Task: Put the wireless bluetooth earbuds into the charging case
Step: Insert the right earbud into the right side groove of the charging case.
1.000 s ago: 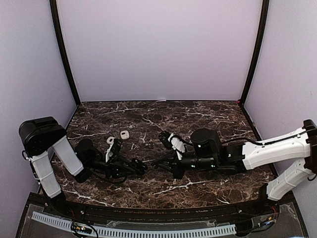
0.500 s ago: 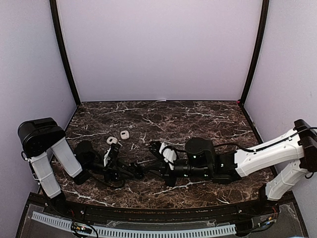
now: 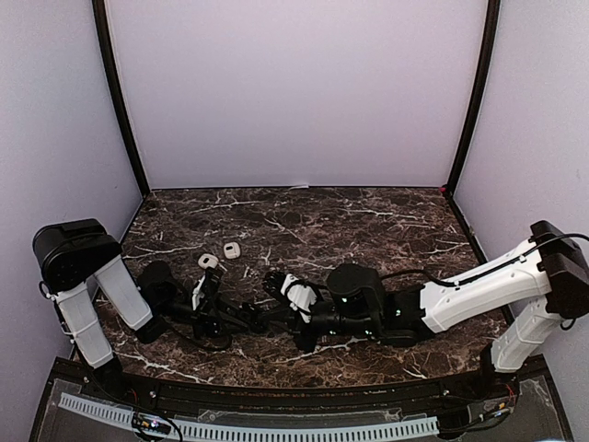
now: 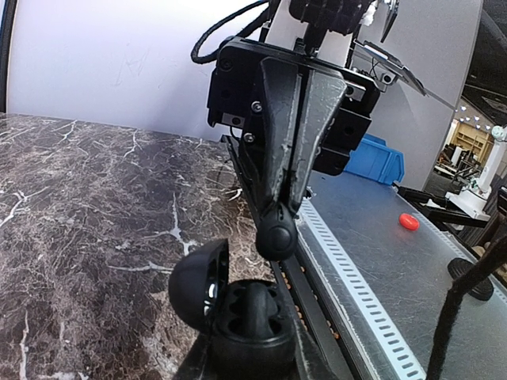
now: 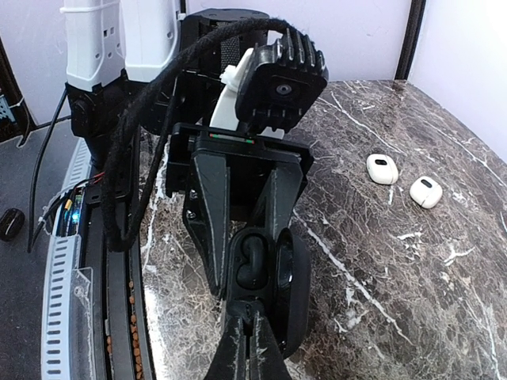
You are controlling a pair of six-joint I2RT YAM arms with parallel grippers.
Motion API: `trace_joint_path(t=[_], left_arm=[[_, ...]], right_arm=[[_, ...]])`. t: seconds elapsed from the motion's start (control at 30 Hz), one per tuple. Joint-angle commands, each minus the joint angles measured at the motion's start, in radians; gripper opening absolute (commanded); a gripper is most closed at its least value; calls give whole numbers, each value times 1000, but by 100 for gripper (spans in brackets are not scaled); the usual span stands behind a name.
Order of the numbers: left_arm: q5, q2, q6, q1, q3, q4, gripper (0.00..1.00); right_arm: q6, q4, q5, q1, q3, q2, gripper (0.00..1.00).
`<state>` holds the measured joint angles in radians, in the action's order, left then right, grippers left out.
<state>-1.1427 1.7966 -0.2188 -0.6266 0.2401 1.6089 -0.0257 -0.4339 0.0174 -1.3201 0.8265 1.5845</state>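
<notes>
The robot's left gripper will release the black charging case on the bare marble (image 3: 298, 263) just behind the right gripper.
My left gripper (image 3: 259, 316) is shut on a black charging case (image 4: 247, 323). The case is held upright with its lid (image 4: 198, 285) swung open to one side. In the right wrist view the case (image 5: 261, 273) sits between the left fingers (image 5: 207, 212), and one black earbud (image 5: 252, 260) lies seated in a socket. My right gripper (image 3: 276, 318) is shut on a second black earbud (image 4: 276, 230), which it holds just above the open case. In the right wrist view its tips (image 5: 249, 328) meet at the near rim of the case.
Two small white rounded pieces (image 3: 210, 261) (image 3: 232, 250) lie on the marble table behind the left gripper, and show in the right wrist view (image 5: 382, 169) (image 5: 425, 192). I cannot tell whether they are cases or earbuds. A slotted rail (image 3: 248, 428) runs along the front edge.
My right arm has moved left across the table, bringing its gripper and the black earbud up to the case in the left gripper. The left arm has barely moved.
</notes>
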Motion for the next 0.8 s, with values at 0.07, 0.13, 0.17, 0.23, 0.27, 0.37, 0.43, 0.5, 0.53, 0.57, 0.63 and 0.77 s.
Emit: trace_joint_path(t=[0.07, 0.13, 0.17, 0.23, 0.27, 0.37, 0.43, 0.5, 0.53, 0.57, 0.63, 0.77], left_arm=[[-1, -40, 16, -3, -10, 224, 3], [1, -40, 17, -3, -10, 223, 3], [2, -40, 18, -4, -10, 224, 3], [2, -39, 16, -3, -10, 223, 3], [3, -39, 16, -4, -10, 223, 3], [0, -37, 14, -4, -9, 224, 3], [0, -35, 12, -4, -9, 224, 3], [0, -34, 11, -3, -7, 224, 3], [0, -34, 11, -4, -7, 223, 3], [0, -33, 9, -3, -7, 223, 3], [0, -31, 9, -4, -7, 224, 3], [0, -27, 7, -4, -4, 223, 3]], right_arm=[[7, -25, 25, -17, 38, 32, 0], [7, -25, 28, -19, 37, 44, 0], [8, -24, 29, -21, 37, 48, 0], [9, -22, 35, -23, 40, 60, 0], [9, -21, 38, -24, 41, 67, 0], [13, -9, 52, -29, 49, 83, 0], [15, 1, 65, -31, 57, 91, 0], [18, 3, 68, -33, 63, 95, 0], [17, 3, 69, -34, 64, 97, 0], [17, 2, 71, -34, 66, 98, 2], [11, 1, 70, -35, 68, 94, 18], [2, -41, 33, -35, 27, 33, 29]])
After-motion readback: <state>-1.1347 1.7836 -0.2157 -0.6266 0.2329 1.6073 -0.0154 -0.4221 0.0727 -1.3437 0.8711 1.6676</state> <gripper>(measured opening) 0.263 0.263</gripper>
